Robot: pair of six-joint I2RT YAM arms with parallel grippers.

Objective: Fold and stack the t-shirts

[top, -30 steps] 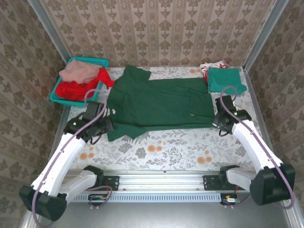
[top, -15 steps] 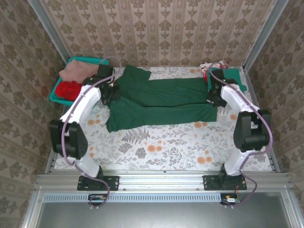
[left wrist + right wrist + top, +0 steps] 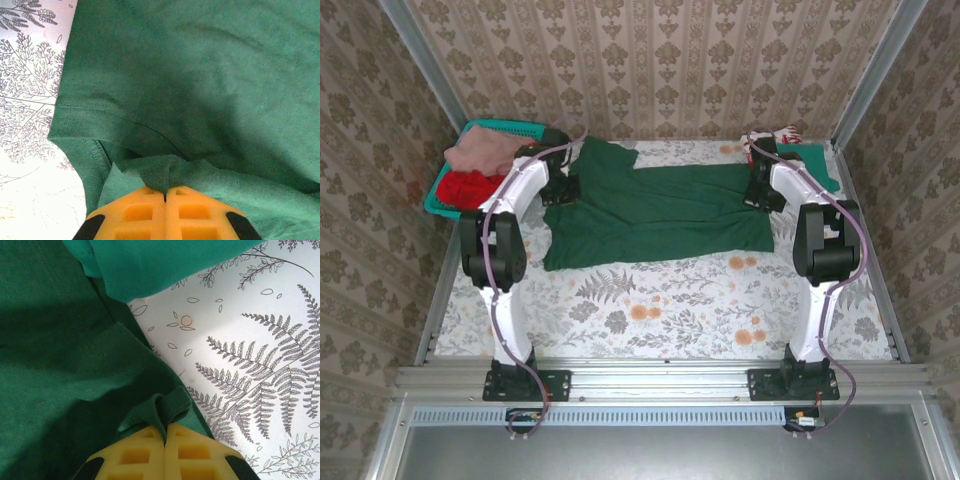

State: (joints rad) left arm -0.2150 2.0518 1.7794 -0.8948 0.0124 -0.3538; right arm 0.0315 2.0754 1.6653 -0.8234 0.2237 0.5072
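Next, I release the pinched hem from my right gripper on the dark green t-shirt's near strip [image 3: 757, 229], just inside its short edge.
The dark green t-shirt [image 3: 655, 215] lies across the far half of the table, its near half folded up over its far half. At the shirt's left end, my left gripper [image 3: 560, 188] is shut on a pinch of dark green cloth [image 3: 200, 75], with the closed orange fingertips of the left gripper [image 3: 165, 192] holding a small fold. My right gripper [image 3: 757, 195] is shut on the hem at the right end. In the right wrist view the right gripper [image 3: 164, 429] pinches a bunched strip of the dark green t-shirt [image 3: 50, 365].
A teal mesh basket [image 3: 505, 126] at the back left holds a dusty pink t-shirt [image 3: 485, 150] and a red one [image 3: 470, 188]. A folded teal-green t-shirt [image 3: 817, 160] [image 3: 160, 260] and a white-red one [image 3: 770, 135] lie at the back right. The floral tablecloth [image 3: 650, 310] covers the near half.
Both arms have stretched from the near side to the far side, carrying the shirt's near edge up over it. The shirt now lies narrower, folded lengthwise.
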